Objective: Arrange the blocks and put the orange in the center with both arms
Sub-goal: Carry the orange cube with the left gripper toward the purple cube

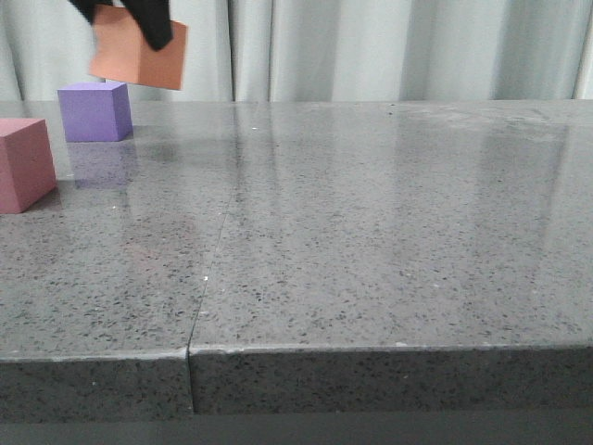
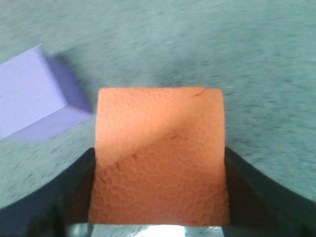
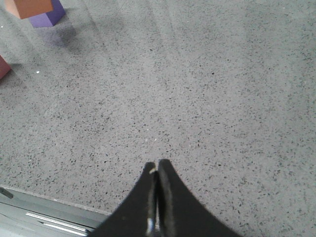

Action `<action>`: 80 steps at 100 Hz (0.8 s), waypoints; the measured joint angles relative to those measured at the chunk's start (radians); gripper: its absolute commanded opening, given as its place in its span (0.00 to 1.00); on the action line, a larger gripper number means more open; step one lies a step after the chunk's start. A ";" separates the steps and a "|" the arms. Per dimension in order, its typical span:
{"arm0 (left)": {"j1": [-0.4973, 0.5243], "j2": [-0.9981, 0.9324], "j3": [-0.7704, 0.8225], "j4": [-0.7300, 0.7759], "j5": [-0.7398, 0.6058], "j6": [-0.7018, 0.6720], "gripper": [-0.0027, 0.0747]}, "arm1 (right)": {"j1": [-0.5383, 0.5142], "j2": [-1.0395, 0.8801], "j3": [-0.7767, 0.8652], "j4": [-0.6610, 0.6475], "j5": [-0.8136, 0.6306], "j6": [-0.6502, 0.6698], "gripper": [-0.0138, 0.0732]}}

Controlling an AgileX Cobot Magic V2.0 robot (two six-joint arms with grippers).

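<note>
My left gripper will release the orange cube on the table (image 1: 67, 154), setting it free between the pinkish-red cube and the purple cube.
My left gripper (image 1: 130, 23) is shut on the orange cube (image 1: 139, 53) and holds it in the air at the far left, above the table. In the left wrist view the orange cube (image 2: 160, 153) fills the space between the black fingers (image 2: 247, 182). Below it the purple cube (image 1: 94, 111) rests on the table at the far left; it shows as well in the left wrist view (image 2: 34, 98). The pinkish-red cube (image 1: 23, 162) sits nearer, at the left edge. My right gripper (image 3: 157, 168) is shut and empty, over the table's near edge.
A thin seam (image 1: 215, 250) runs through the dark speckled tabletop (image 1: 389, 232) toward its front edge (image 1: 371, 350). A pale curtain (image 1: 389, 46) hangs behind the table. In the right wrist view the orange cube (image 3: 29, 7) and purple cube (image 3: 48, 17) appear far off.
</note>
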 measured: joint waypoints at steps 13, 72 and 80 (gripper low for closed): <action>0.000 0.000 0.000 0.065 0.005 -0.081 0.41 | 0.000 0.000 0.000 0.000 0.000 0.000 0.18; 0.128 -0.107 0.148 0.073 -0.070 -0.213 0.41 | 0.000 0.000 0.000 0.000 0.000 0.000 0.18; 0.139 -0.129 0.219 0.073 -0.127 -0.245 0.41 | 0.000 0.000 0.000 0.000 0.000 0.000 0.18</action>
